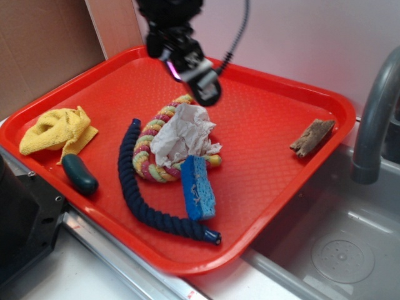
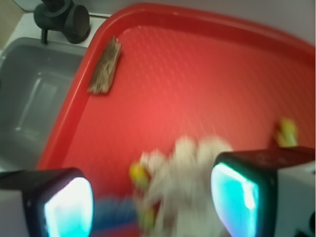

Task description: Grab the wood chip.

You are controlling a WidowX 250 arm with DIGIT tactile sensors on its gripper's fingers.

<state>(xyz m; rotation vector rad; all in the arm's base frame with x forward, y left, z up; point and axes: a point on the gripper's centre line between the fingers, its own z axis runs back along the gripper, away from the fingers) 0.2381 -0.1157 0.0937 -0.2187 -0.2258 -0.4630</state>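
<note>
The robot's gripper should go to the wood chip next and close across its half nearer the blue sponge (image 1: 305, 142) (image 2: 102, 76), leaving the end of the wood chip toward the tray's corner free.
The wood chip (image 1: 312, 137), a small rough brown oblong, lies flat near the right rim of the red tray (image 1: 262, 144). In the wrist view the wood chip (image 2: 105, 66) lies at the upper left by the tray's rim (image 2: 74, 98). My gripper (image 1: 201, 84) hangs above the tray's back middle, over the crumpled paper, well left of the chip. In the wrist view the gripper (image 2: 153, 207) is open and empty, its two pads wide apart, with blurred paper below.
On the tray lie crumpled whitish paper (image 1: 182, 134) on a coiled multicolour rope (image 1: 147, 156), a blue sponge (image 1: 198, 187), a dark blue rope (image 1: 140, 187), a yellow cloth (image 1: 57, 129) and a dark green oblong (image 1: 79, 174). A grey sink (image 1: 337, 250) and faucet (image 1: 375, 119) stand right.
</note>
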